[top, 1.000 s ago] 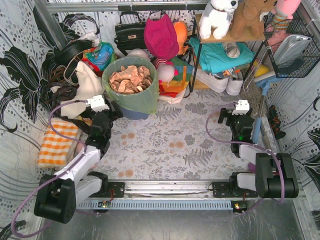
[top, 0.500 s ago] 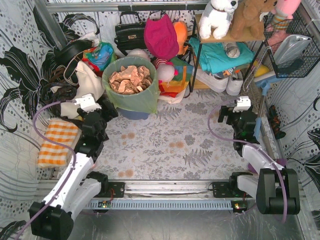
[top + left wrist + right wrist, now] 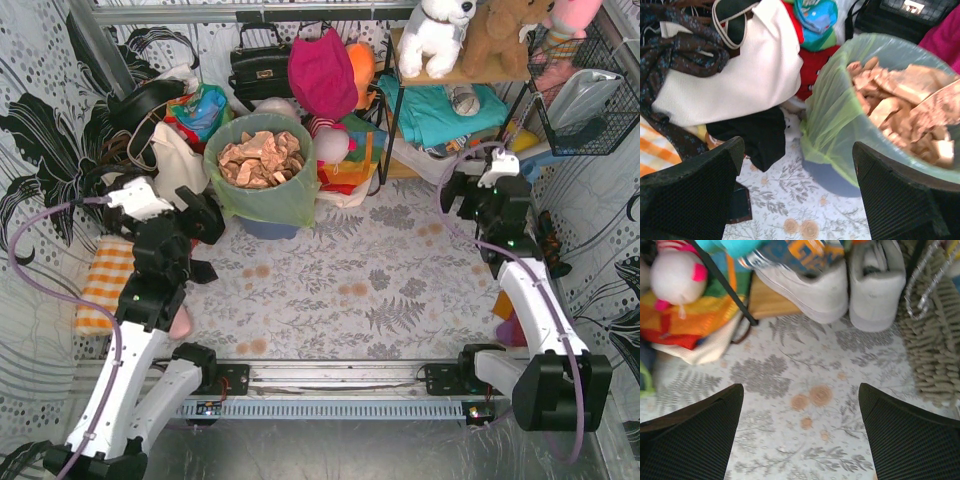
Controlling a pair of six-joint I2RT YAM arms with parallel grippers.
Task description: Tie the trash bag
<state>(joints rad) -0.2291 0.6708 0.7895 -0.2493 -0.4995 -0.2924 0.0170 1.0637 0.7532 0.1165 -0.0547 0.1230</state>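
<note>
I need to move my left gripper to the trash bag's rim [image 3: 209,167] [image 3: 852,90] on the side that faces the cream tote bag and close it there.
The trash bag [image 3: 278,202] is thin lime-green plastic lining a blue-grey round bin [image 3: 266,229] at the back, left of centre. Tan crumpled scraps [image 3: 260,158] fill it to the rim. My left gripper [image 3: 207,243] hangs open just left of the bin, apart from it. In the left wrist view the trash bag [image 3: 835,112] fills the right side, with the bin [image 3: 842,179] under it, beyond my open left gripper [image 3: 797,150]. My right gripper [image 3: 456,196] is open at the right, far from the bag. My right gripper [image 3: 800,390] has only patterned floor between its fingers.
A cream tote bag [image 3: 180,160] and dark clothes [image 3: 757,135] lie left of the bin. An orange checked cloth [image 3: 108,288] lies at the left edge. White shoes [image 3: 810,290] stand under a black shelf rack [image 3: 400,100]. A colourful bag [image 3: 685,315] and plush toys crowd the back.
My left arm has risen and swung left, its gripper now facing the bin. My right arm has reached farther back toward the shoes. Both grippers stayed open.
</note>
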